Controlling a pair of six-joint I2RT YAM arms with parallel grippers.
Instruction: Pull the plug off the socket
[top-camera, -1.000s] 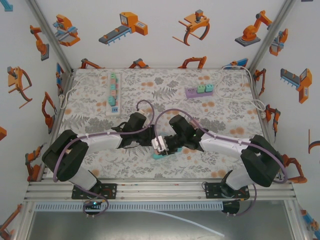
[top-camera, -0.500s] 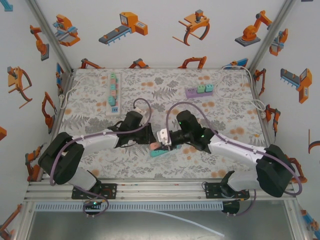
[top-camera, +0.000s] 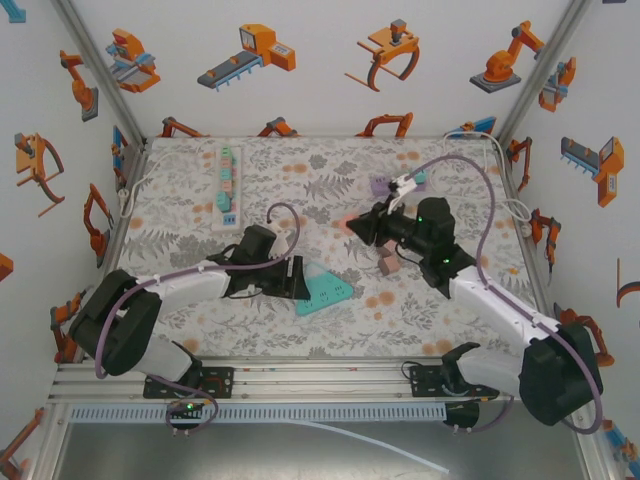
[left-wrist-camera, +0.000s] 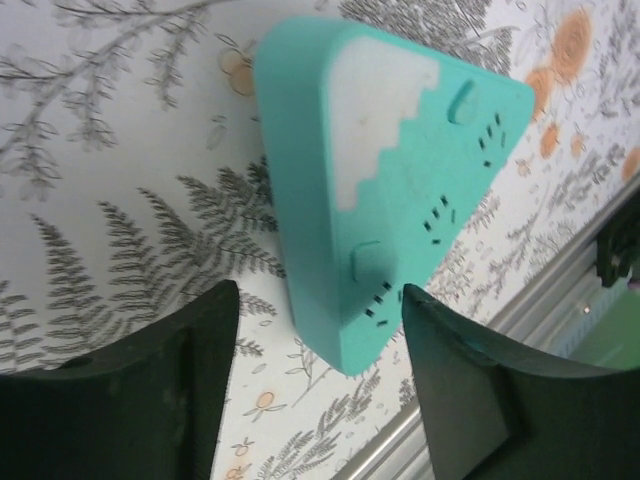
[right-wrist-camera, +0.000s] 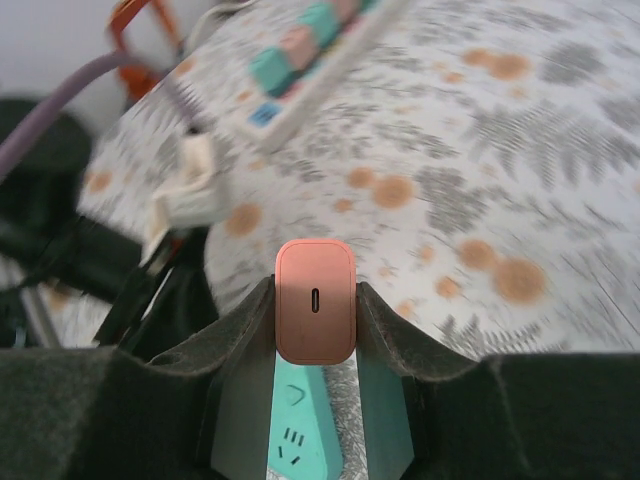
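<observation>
My right gripper should release the pink plug, now high above the socket, on the table (top-camera: 414, 265) beside the small brownish block, away from the teal socket.
The teal wedge-shaped socket (top-camera: 326, 292) lies on the patterned table (top-camera: 474, 233), its slots empty (left-wrist-camera: 400, 180). My left gripper (top-camera: 292, 279) is open at the socket's left end. The socket's near corner sits between the fingertips (left-wrist-camera: 318, 300), with a gap on each side. The pink plug (top-camera: 355, 225) is off the socket and up in the air, with my right gripper (top-camera: 362, 228) shut on it. In the right wrist view the plug (right-wrist-camera: 315, 300) is pinched between both fingers, and the socket (right-wrist-camera: 298, 440) shows far below it.
A white power strip (top-camera: 227, 185) with coloured plugs lies at the back left, also in the right wrist view (right-wrist-camera: 300, 55). A purple strip (top-camera: 380, 185) sits at the back right, partly behind my right arm. A small brownish block (top-camera: 388, 262) lies under that arm.
My right gripper has pulled the pink plug out of the teal socket and carried it up and back to the right. The socket now lies flat by my left gripper.
</observation>
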